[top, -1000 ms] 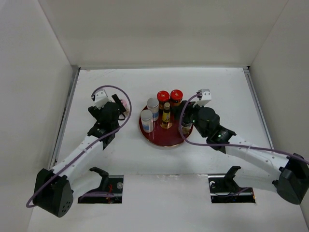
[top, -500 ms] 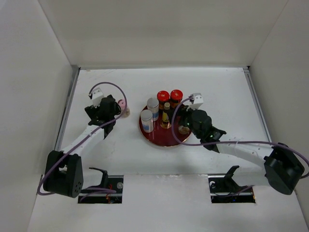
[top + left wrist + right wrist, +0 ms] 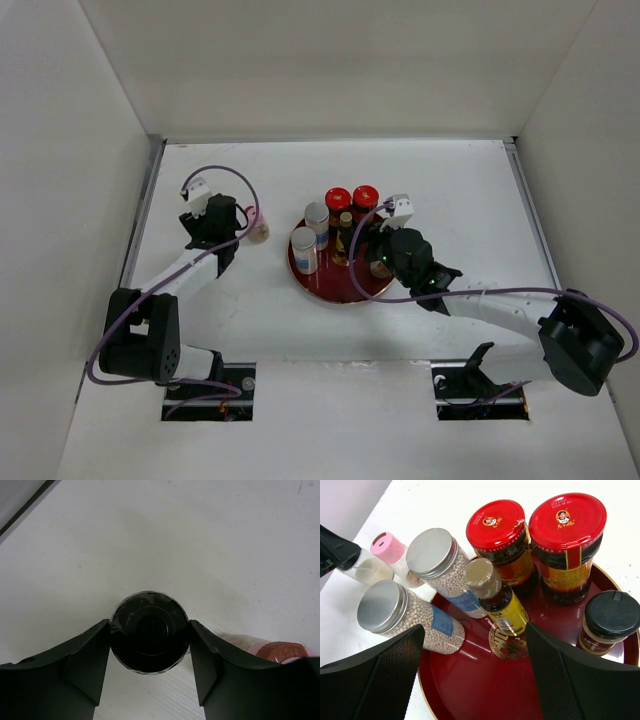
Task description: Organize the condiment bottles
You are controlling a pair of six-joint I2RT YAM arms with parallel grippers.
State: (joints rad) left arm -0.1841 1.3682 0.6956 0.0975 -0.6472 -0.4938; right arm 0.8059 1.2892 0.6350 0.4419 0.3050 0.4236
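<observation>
Next, my left gripper releases the black-capped bottle on the tray's near side (image 3: 332,283), next to the nearer silver-capped clear jar.
In the left wrist view my left gripper (image 3: 149,630) is shut on a black-capped bottle (image 3: 149,636), one finger pressed to each side of it. A pink-capped bottle (image 3: 282,650) stands just right of it on the table. On the dark red tray (image 3: 470,685) stand two red-capped jars (image 3: 496,525) (image 3: 567,522), two silver-capped clear jars (image 3: 431,552) (image 3: 382,606), a slim amber bottle (image 3: 492,587) and a black-capped jar (image 3: 611,614). My right gripper (image 3: 475,630) hangs open above the tray's near side, holding nothing. In the top view the left gripper (image 3: 238,228) is left of the tray (image 3: 335,288).
White walls close in the table on the left, right and back. A dark strip (image 3: 140,225) runs along the table's left edge, near the left arm. Purple cables loop off both wrists.
My left gripper has closed on the black-capped bottle next to the pink-capped one. The right gripper has slid a little left over the tray, still open.
</observation>
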